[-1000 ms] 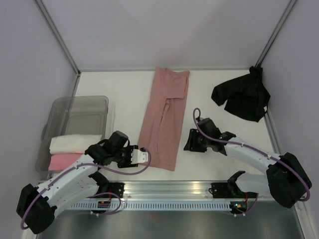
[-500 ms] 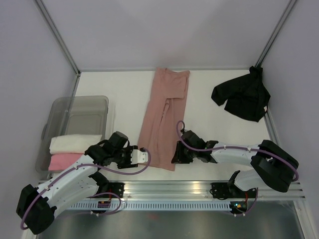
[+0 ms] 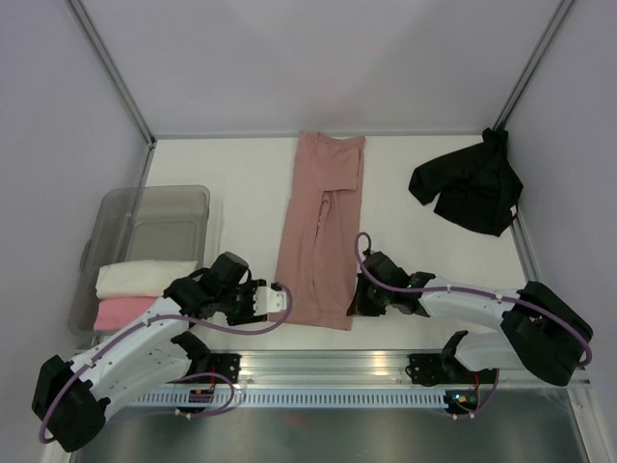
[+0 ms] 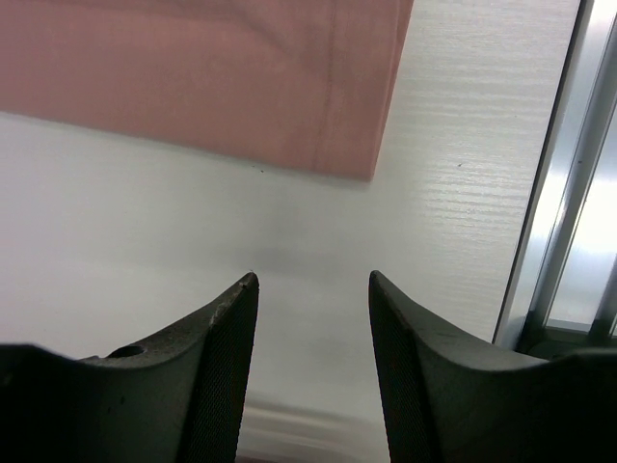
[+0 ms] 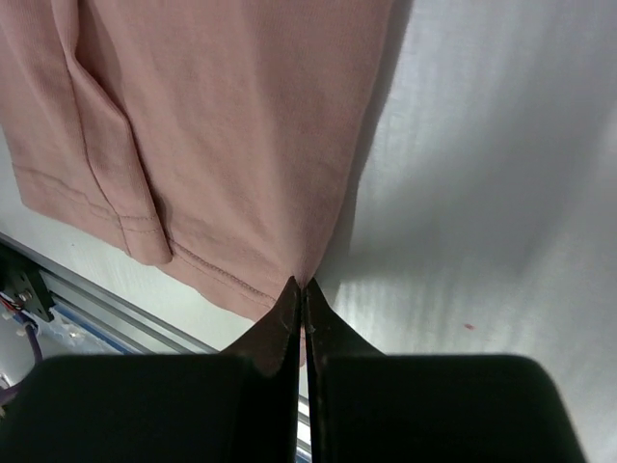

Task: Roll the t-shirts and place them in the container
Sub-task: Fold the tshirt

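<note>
My right gripper should pull the salmon-pink t-shirt's side edge straight, as its near end slants toward the bin, then open and take the t-shirt's hem corner (image 3: 347,327) for rolling.
A salmon-pink t-shirt (image 3: 318,231) lies folded into a long strip down the middle of the white table. My right gripper (image 3: 355,304) is at its near right corner, shut with the hem edge pinched between its tips; in the right wrist view the cloth (image 5: 212,125) runs into the closed gripper (image 5: 304,285). My left gripper (image 3: 280,299) stands open just left of the near left corner, holding nothing. The left wrist view has that gripper (image 4: 313,280) over bare table, short of the shirt's corner (image 4: 193,68). A black t-shirt (image 3: 468,188) lies crumpled at the far right.
A translucent grey bin (image 3: 154,198) sits at the left, holding a cream roll (image 3: 145,278) and a bright pink roll (image 3: 125,312). An aluminium rail (image 3: 328,371) runs along the near table edge. Frame posts stand at the far corners.
My right gripper slid left to the salmon shirt's near right corner and shut on its edge; the shirt's near end shifted slightly right. The left arm has stayed put.
</note>
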`<act>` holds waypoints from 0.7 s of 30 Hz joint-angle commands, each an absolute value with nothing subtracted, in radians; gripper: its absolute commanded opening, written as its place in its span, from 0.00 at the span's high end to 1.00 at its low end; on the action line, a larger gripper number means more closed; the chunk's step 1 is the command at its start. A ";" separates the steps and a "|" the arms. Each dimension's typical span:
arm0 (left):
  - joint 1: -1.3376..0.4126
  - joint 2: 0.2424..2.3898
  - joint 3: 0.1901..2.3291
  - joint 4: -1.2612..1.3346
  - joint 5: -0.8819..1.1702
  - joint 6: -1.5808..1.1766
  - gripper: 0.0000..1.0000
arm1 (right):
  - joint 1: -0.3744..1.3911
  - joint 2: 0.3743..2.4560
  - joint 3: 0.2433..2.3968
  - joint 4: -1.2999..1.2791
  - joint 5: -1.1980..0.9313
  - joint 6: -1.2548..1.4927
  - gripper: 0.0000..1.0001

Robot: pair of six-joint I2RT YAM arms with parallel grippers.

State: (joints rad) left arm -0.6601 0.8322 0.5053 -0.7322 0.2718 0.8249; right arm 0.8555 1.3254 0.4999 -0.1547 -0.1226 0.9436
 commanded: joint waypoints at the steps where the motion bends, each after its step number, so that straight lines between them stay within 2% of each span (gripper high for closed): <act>1: -0.675 0.833 0.548 -0.759 0.316 0.784 0.45 | 0.790 1.221 0.457 -0.267 -0.118 0.911 1.00; 12: -0.690 0.864 0.592 -0.796 0.288 0.801 0.45 | 0.693 1.193 0.509 -0.460 -0.138 0.759 1.00; 19: -0.699 0.888 0.607 -0.801 0.318 0.807 0.45 | 0.657 1.203 0.502 -0.466 -0.175 0.701 1.00; 20: -0.701 0.891 0.614 -0.799 0.319 0.808 0.45 | 0.657 1.201 0.500 -0.450 -0.225 0.693 0.99; 21: -0.709 0.897 0.617 -0.799 0.319 0.808 0.45 | 0.658 1.200 0.508 -0.427 -0.239 0.689 0.85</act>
State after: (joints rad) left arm -0.6941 0.8864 0.5678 -0.7902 0.2752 0.8051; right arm 0.6609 1.2064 0.4862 -0.4210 -0.1810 0.7364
